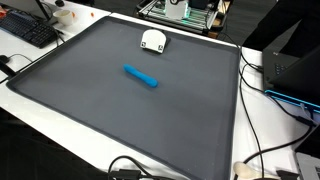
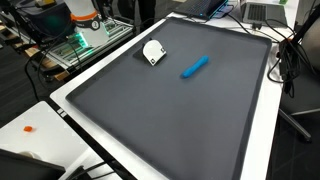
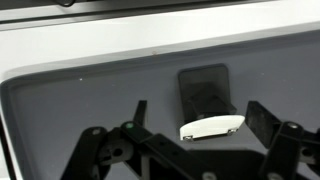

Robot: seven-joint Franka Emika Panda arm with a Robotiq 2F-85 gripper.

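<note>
My gripper moves next. It should go to the middle of the white object's top edge (image 1: pixel 154 31) (image 3: pixel 212 127), near the mat's edge closest to my base, and close there.
In the wrist view my gripper (image 3: pixel 200 113) is open and empty, with its two dark fingers spread wide. It hangs above the dark grey mat (image 3: pixel 80 105). A small white rounded object (image 3: pixel 212 127) lies on the mat between the fingers and below them, not touched. Its black base lies on the mat just behind the white part. The same white object shows near the mat's far edge in both exterior views (image 1: pixel 152 40) (image 2: pixel 153 52). A blue marker-like stick (image 1: pixel 140 76) (image 2: pixel 194 67) lies flat near the middle of the mat. The gripper itself does not show in the exterior views.
The mat (image 1: pixel 90 110) covers a white table (image 1: pixel 270 130). A keyboard (image 1: pixel 28 28) lies at one corner, cables (image 1: pixel 262 150) run along a side, and a laptop (image 2: pixel 262 12) and a metal frame (image 2: pixel 85 45) stand beyond the edges.
</note>
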